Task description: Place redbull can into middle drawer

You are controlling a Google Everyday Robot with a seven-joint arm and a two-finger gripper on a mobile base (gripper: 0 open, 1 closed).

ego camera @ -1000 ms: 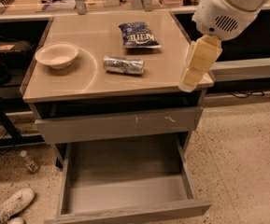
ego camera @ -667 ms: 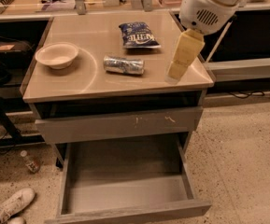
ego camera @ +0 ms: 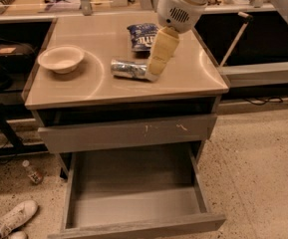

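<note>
The middle of the redbull can (ego camera: 133,70), between the can's two ends, is the next place for my gripper to go to and close.
The redbull can (ego camera: 127,68), slim and silver with bluish patches, lies on its side on the cabinet top (ego camera: 193,76), right of the bowl. My gripper (ego camera: 153,73) hangs from the white arm and reaches down onto the top, its tip right at the can's right end. Whether it touches the can I cannot tell. The middle drawer (ego camera: 133,208) is pulled wide open below, with a plain front panel and a bare grey bottom.
A white bowl (ego camera: 61,59) sits at the top's left. A blue chip bag (ego camera: 142,35) lies behind the can. A shut drawer front with white scuffs (ego camera: 128,133) sits above the open drawer. A small bottle (ego camera: 33,172) and a white shoe (ego camera: 14,217) lie on the floor at left.
My gripper has moved left and slightly back across the cabinet top, from its right edge to the can's right end. The can, bowl and drawer have not moved.
</note>
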